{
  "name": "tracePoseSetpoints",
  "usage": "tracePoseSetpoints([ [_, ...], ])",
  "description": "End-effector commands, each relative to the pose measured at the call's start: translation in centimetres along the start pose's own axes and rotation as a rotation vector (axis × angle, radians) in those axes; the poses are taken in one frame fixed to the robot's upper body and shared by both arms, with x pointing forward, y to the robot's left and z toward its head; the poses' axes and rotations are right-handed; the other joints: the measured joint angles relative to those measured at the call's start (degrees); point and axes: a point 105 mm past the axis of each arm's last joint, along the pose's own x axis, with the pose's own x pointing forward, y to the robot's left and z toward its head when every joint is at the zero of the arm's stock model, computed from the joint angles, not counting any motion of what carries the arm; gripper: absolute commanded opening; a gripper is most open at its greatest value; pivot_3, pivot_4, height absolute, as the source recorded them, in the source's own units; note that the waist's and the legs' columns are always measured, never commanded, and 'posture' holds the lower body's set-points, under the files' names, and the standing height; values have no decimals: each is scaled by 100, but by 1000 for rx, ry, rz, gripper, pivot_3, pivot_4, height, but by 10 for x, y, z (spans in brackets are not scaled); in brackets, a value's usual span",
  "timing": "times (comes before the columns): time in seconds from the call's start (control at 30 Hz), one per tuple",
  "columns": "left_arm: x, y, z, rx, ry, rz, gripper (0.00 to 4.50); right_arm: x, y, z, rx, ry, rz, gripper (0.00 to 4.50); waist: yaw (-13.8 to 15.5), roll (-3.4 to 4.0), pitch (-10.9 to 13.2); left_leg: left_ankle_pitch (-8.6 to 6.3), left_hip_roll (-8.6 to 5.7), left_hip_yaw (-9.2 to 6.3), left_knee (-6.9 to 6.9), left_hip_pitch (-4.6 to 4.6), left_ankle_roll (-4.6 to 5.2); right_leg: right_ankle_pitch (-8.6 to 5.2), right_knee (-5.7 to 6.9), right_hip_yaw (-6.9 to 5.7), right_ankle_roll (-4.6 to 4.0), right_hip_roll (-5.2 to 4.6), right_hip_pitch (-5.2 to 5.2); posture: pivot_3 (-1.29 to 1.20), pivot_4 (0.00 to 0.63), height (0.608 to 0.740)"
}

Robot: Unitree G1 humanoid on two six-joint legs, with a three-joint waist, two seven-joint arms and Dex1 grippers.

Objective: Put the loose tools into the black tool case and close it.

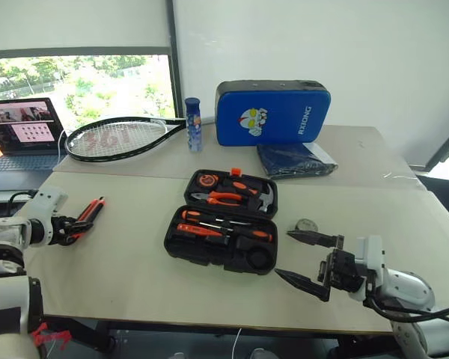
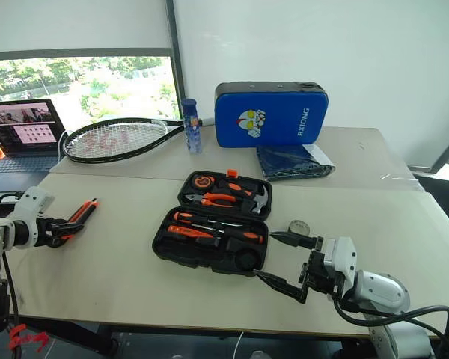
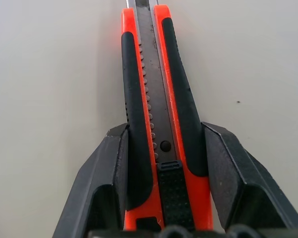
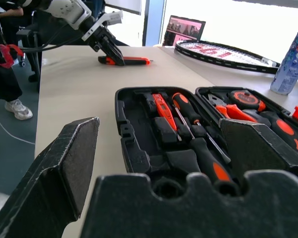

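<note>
I should use my left gripper to set the utility knife down and let go of it in the empty front slot of the black tool case (image 1: pixel 209 249).
The orange-black utility knife (image 1: pixel 90 213) lies flat on the table at the left. My left gripper (image 1: pixel 73 227) is shut on its rear end, and in the left wrist view both black fingers (image 3: pixel 114 168) press its sides. The black tool case (image 1: pixel 209 258) lies open at the table's middle, with screwdrivers (image 1: pixel 224 230), pliers and a tape measure in its slots. A small round roll (image 1: pixel 307 224) lies on the table just right of the case. My right gripper (image 1: pixel 284 254) hangs open beside the case's right front corner, with nothing between its fingers.
Across the back of the table lie a black racket (image 1: pixel 120 138), a blue bottle (image 1: pixel 192 123), a blue padded bag (image 1: pixel 273 112) and a dark folded cloth (image 1: pixel 295 159). A laptop (image 1: pixel 22 134) stands open at the far left.
</note>
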Motion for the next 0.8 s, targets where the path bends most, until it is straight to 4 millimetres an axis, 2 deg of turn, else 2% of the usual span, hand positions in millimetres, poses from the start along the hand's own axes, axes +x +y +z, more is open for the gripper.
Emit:
tracePoseSetpoints([
  [0.03,-11,-27,59,155,-271,-226,1725,-4,-1,12,-44,-16,-2,4500,29,-1,1,0,0,-1,1,-2,-1,0,0,-2,0,0,0,0,150,740],
  [0.13,-12,-63,78,306,-315,-478,1725,-9,-2,11,-45,3,-2,4500,86,-1,1,1,-2,0,5,-1,-1,0,0,-2,0,-2,4,0,150,740],
  [0.3,2,-125,84,629,-213,-747,1725,-18,-1,10,-34,32,3,4500,113,-1,1,1,-3,0,6,0,-1,0,-1,0,0,-2,8,0,150,740],
  [0.33,5,-143,84,697,-183,-809,1725,-20,0,9,-30,40,3,4500,112,-1,1,1,-2,-1,6,0,-1,0,0,2,0,-2,8,0,150,740],
  [0.47,18,-199,83,858,-147,-995,1725,-25,3,7,-24,60,-10,4500,112,0,1,1,-2,-2,6,0,0,0,0,5,0,-1,7,0,150,740],
  [0.53,23,-221,79,902,-132,-1062,1725,-25,6,6,-19,61,-18,4500,112,0,1,1,-4,-1,9,2,0,0,0,7,1,-2,9,0,150,740],
  [0.67,34,-239,71,953,-74,-1093,1725,-23,11,6,-12,57,-27,4500,30,0,0,2,-2,0,10,3,1,1,2,16,1,6,7,0,150,740],
  [0.8,48,-240,62,1017,-15,-1057,1725,-23,14,7,-12,52,-44,4500,22,4,-1,2,-1,-1,10,8,2,1,4,18,1,11,9,0,150,740],
])
